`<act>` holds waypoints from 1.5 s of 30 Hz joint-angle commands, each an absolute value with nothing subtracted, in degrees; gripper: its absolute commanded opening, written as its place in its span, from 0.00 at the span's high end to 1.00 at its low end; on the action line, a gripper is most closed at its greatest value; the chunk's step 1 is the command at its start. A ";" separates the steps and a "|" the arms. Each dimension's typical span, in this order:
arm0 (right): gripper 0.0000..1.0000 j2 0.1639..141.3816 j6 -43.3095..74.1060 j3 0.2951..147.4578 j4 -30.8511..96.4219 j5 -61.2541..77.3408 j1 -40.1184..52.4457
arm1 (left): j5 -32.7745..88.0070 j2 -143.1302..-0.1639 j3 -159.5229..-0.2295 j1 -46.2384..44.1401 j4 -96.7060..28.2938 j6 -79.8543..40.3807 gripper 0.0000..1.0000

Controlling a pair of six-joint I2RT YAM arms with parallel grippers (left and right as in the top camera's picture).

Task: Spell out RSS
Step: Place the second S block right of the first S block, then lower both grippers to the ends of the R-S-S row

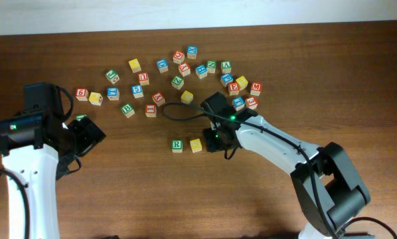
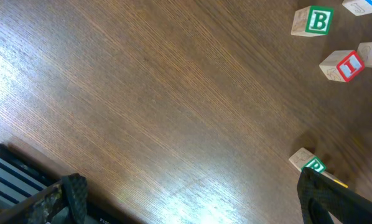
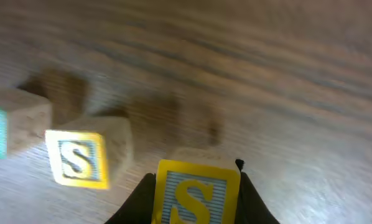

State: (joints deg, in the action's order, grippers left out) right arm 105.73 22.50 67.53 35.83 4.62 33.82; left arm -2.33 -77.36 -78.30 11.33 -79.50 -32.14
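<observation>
My left gripper is to go next to the green R block's outer side [image 1: 172,147] [image 2: 295,161], which faces away from the yellow S block, and close beside it.
A green R block [image 1: 177,145] and a yellow S block [image 1: 196,145] sit side by side at the table's middle. My right gripper [image 1: 216,141] is just right of them, shut on a second yellow S block [image 3: 197,191], which fills the space between the fingers in the right wrist view. That view also shows the placed S block [image 3: 79,159] and the edge of the R block [image 3: 0,129] to the left. My left gripper [image 1: 85,133] is open and empty at the left. Its wrist view shows the R block [image 2: 309,163] beside its right finger.
Several loose letter blocks lie scattered across the back middle of the table, among them a green B [image 1: 127,110], a red I [image 1: 151,110] and a red M [image 1: 255,88]. The B [image 2: 313,20] and I [image 2: 343,65] also show in the left wrist view.
</observation>
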 commanded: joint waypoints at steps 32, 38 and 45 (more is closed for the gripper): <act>0.32 109.78 22.72 99.74 80.97 5.34 16.75 | -2.35 -77.30 -78.67 11.53 -79.40 -31.64 0.01; 0.74 109.89 22.74 88.73 75.90 5.87 17.47 | -0.40 -77.30 -78.67 11.51 -78.94 -31.64 0.01; 0.90 109.89 22.96 76.14 56.93 7.88 22.22 | 6.26 -84.68 -73.01 -0.14 -70.48 -24.12 0.71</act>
State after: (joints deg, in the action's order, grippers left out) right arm 110.21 22.57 76.77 57.69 6.61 21.96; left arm 4.73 -80.55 -76.71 4.32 -72.53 -26.39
